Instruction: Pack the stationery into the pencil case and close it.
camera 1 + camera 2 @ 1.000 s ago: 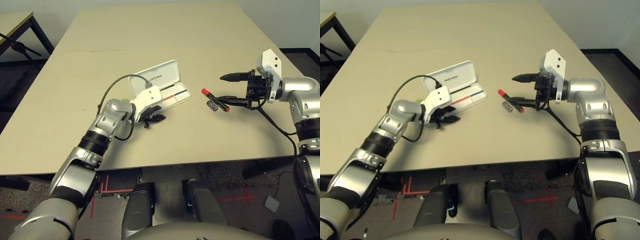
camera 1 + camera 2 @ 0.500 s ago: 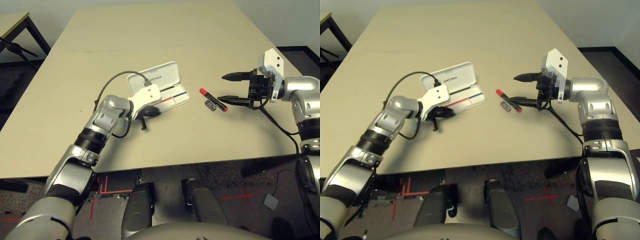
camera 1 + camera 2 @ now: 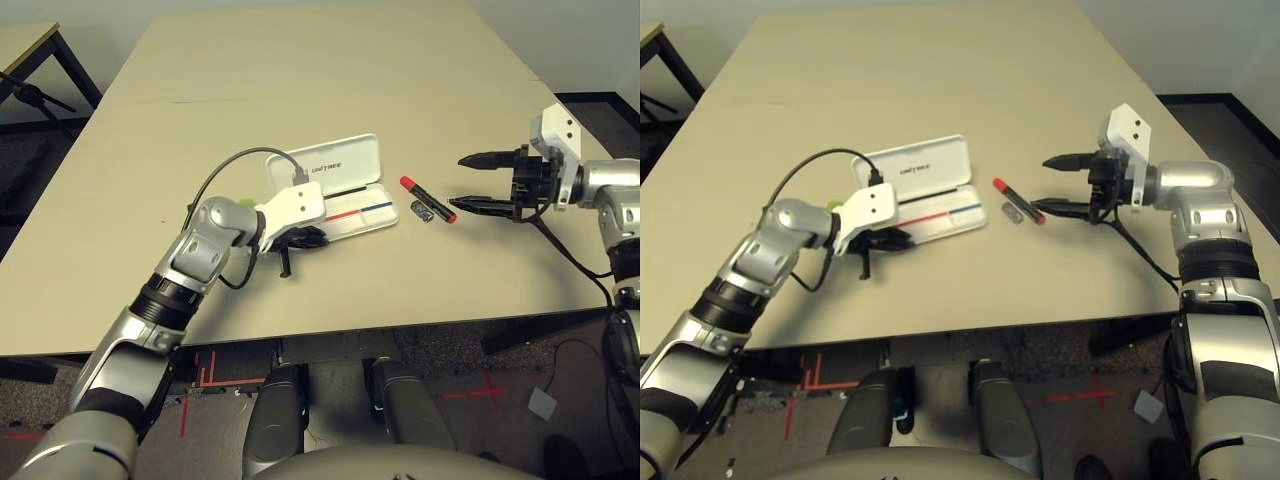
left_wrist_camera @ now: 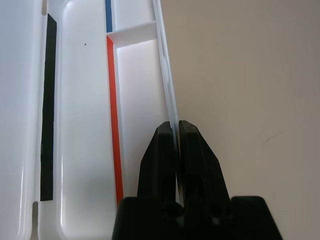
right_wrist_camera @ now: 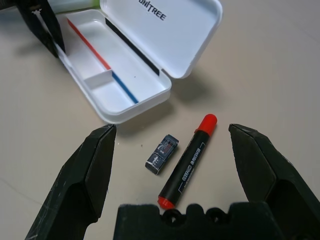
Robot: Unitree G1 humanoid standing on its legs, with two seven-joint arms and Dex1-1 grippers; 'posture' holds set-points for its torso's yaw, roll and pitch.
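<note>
Next, my right gripper closes on the middle of the black body (image 3: 431,202) (image 5: 182,166) of the red-capped marker, leaving its red cap sticking out.
The white pencil case (image 3: 345,168) lies open on the table, lid tipped back, a red-and-blue stripe in its tray (image 5: 117,82). My left gripper (image 3: 303,238) is shut on the tray's thin front wall (image 4: 170,107), with the black fingers (image 4: 161,150) pinching it from both sides. To the right of the case lie the red-capped marker (image 3: 428,198) and, beside it, a small dark eraser with a printed label (image 5: 162,154). My right gripper (image 3: 472,181) hovers open just right of the marker (image 5: 187,162), holding nothing. A bit of light green (image 3: 836,207) peeks out behind my left wrist.
The beige table (image 3: 330,70) stretches bare behind the case. A seam (image 3: 210,100) crosses it at the far left. Its front edge (image 3: 400,325) runs close below both arms. A dark table frame (image 3: 40,70) stands off to the far left.
My left gripper has dragged and turned the open case to the right, closer to the marker. My right gripper has drawn back a little to the right, still open.
</note>
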